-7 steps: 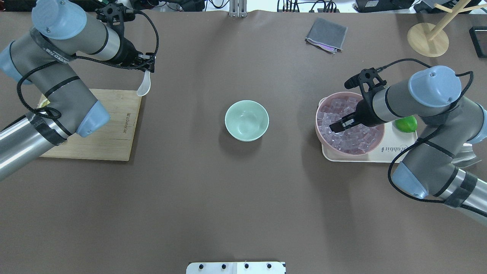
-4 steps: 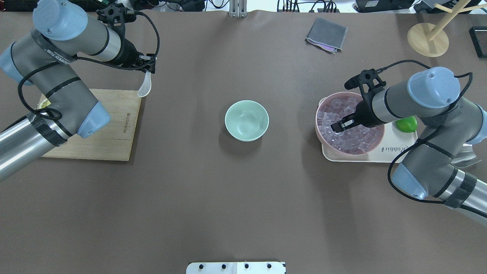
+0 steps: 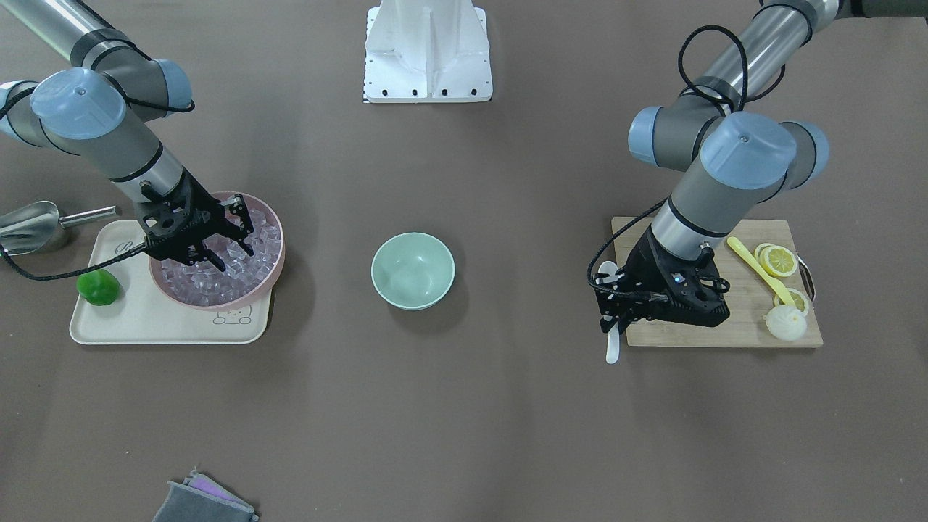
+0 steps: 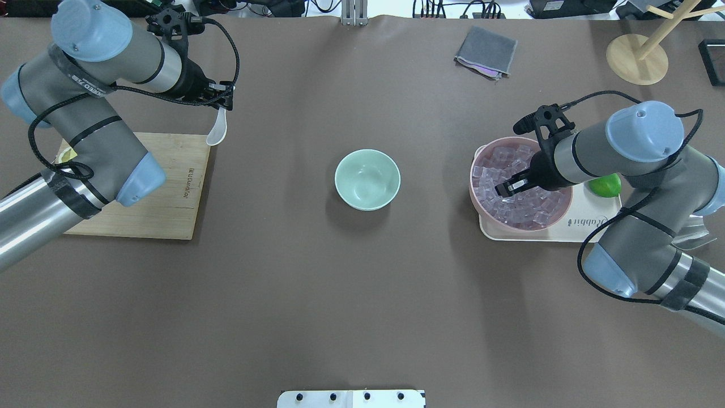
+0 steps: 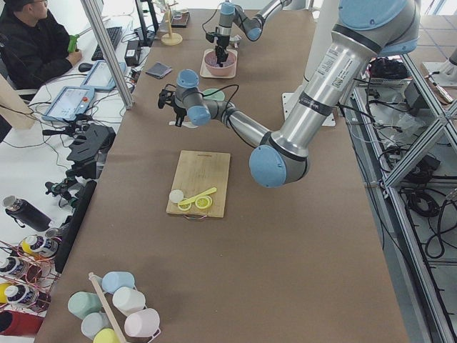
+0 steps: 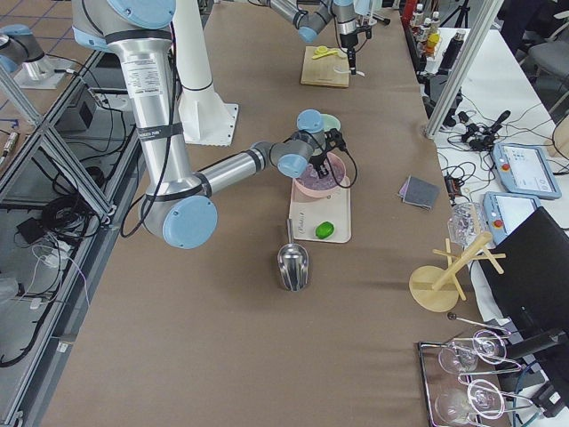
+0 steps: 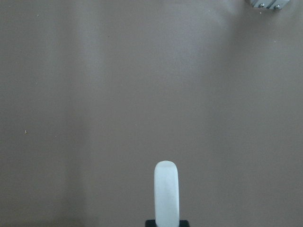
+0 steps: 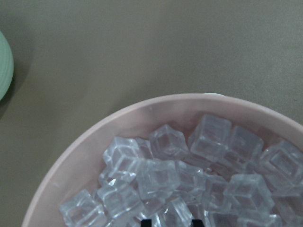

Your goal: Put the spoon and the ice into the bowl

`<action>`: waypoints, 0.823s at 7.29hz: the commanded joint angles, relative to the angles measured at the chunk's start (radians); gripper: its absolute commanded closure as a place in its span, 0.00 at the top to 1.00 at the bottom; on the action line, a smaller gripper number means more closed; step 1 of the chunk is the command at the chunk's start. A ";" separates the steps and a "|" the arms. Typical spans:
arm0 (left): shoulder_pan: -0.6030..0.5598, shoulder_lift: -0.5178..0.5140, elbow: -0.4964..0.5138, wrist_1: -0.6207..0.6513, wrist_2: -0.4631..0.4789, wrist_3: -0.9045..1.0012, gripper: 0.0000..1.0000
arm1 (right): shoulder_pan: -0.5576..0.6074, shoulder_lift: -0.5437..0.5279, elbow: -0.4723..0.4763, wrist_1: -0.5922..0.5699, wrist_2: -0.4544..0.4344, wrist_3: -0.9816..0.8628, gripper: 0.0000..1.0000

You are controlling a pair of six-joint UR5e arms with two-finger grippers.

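Next, I open wider, back off the tilted, crowded ice cube at my right fingertips slightly, and take another cube point(image 3: 226, 251) nearby.
The mint-green bowl point(image 4: 367, 179) stands empty mid-table, also in the front view point(image 3: 412, 270). My left gripper point(image 4: 222, 105) is shut on the white spoon point(image 4: 217, 131) and holds it in the air, about level, by the far right corner of the cutting board; the spoon's handle end shows in the left wrist view point(image 7: 166, 194). My right gripper point(image 4: 503, 190) is down among the ice cubes point(image 4: 524, 201) in the pink bowl point(image 4: 481, 207). In the right wrist view its fingertips stand close together with one cube point(image 8: 173, 213) between them.
The pink bowl sits on a cream tray point(image 4: 589, 224) with a green lime point(image 4: 604, 185). A metal scoop point(image 3: 29, 226) lies beside the tray. The cutting board point(image 4: 164, 192) carries a yellow spoon point(image 3: 754, 264) and lemon slices point(image 3: 779, 259). A grey cloth point(image 4: 486, 52) lies far off.
My left gripper has drifted slightly right with the spoon. My right gripper has sunk slightly lower into the ice.
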 commanded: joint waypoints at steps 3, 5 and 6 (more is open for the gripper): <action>0.000 0.000 -0.001 -0.001 0.000 0.000 0.00 | 0.002 -0.006 0.008 0.001 0.000 0.002 0.16; 0.000 0.000 -0.001 -0.001 0.000 0.000 0.00 | 0.002 -0.008 0.008 0.001 0.000 0.002 0.41; 0.000 0.000 -0.001 -0.001 -0.002 0.002 0.00 | 0.002 -0.008 0.010 0.001 0.000 0.002 0.49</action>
